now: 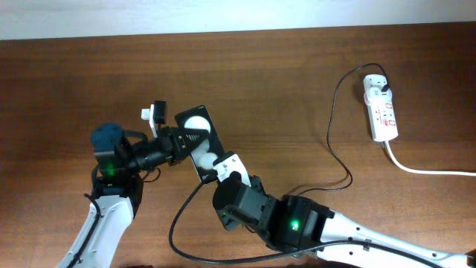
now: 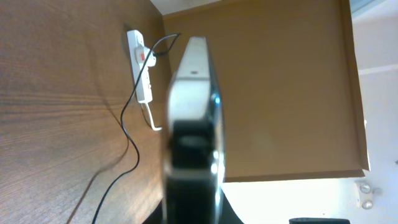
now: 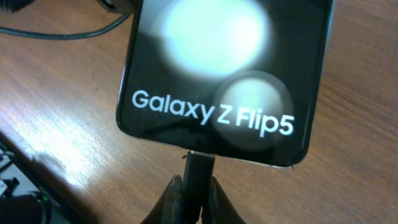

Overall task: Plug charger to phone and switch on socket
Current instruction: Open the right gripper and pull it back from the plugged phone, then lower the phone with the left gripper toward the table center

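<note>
I should release the phone from my left gripper on the bare table (image 1: 232, 123) just past that gripper's fingertips, toward the white socket strip.
The black phone (image 1: 199, 138) is held up above the table, its face reading "Galaxy Z Flip5" in the right wrist view (image 3: 217, 74). My left gripper (image 1: 184, 140) is shut on the phone's edge, which fills the left wrist view (image 2: 193, 124). My right gripper (image 3: 194, 186) is shut on the charger's connector tip (image 3: 200, 169), which touches the phone's bottom edge. The thin black charger cable (image 1: 336, 160) runs across the table to a white plug in the white socket strip (image 1: 381, 110), which also shows in the left wrist view (image 2: 142, 68).
The strip's thick white cord (image 1: 424, 170) leaves toward the right edge. A loop of black cable (image 1: 178, 223) lies near the front by my right arm. The wall borders the table's far edge.
</note>
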`<state>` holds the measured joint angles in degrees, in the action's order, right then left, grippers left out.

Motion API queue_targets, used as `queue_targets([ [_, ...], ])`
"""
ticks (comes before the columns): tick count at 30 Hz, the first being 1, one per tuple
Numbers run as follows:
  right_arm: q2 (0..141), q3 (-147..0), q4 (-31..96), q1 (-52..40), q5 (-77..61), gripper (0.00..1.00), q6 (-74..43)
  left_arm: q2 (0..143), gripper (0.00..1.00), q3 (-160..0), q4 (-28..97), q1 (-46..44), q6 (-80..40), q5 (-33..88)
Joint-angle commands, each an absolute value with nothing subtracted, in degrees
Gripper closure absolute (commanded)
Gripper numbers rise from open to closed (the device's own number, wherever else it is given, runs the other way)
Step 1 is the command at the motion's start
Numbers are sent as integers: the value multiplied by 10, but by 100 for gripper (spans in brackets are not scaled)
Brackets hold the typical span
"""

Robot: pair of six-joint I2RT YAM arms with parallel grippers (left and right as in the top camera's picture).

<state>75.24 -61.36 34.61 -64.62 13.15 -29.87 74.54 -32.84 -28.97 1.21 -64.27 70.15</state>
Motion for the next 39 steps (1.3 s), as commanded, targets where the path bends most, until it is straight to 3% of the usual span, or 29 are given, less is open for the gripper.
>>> queue_targets([
  [1, 754, -627, 314, -644, 151, 96, -294, 741, 100, -327, -291, 8, -637, 760],
  [14, 754, -627, 242, -644, 174, 94, -291, 741, 100, -327, -291, 6, -632, 839],
  [19, 737, -627, 276, -644, 172, 69, -292, 741, 100, -327, -291, 6, -592, 778],
  [26, 665, -627, 375, -644, 172, 48, -294, 741, 100, -327, -291, 1, -582, 623],
  [32, 546, -627, 423, -644, 177, 32, -294, 741, 100, -337, -283, -77, -543, 495],
  [35, 505, -627, 455, -644, 190, 31, -294, 745, 100, -379, -199, -108, -479, 465],
  [39, 467, -627, 508, -644, 194, 27, -294, 794, 100, -523, 21, -154, -360, 377],
])
